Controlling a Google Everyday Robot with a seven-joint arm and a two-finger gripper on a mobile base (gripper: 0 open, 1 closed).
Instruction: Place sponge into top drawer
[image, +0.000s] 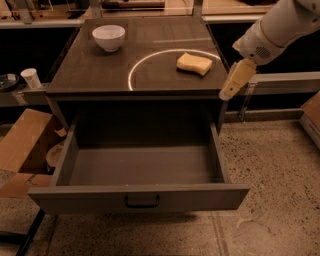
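Observation:
The sponge's end (206, 67) that is farthest from the white bowl is the next spot my gripper needs to move to, and it should close there.
The pale-yellow sponge (194, 63) lies on the dark cabinet top (95, 75), right of centre, on a white ring drawn on the surface. The top drawer (140, 197) is pulled out wide toward the camera, with nothing in it; its dark pull handle (142, 201) is on the front panel. The robot's gripper hangs at the cabinet top's right front corner, to the right of the sponge and a little nearer, apart from it. It holds nothing.
A white bowl (109, 37) stands at the back left of the cabinet top. A small white cup (31, 78) sits on a shelf at the left. Cardboard boxes (22, 145) lie on the floor at the left. The floor is speckled stone.

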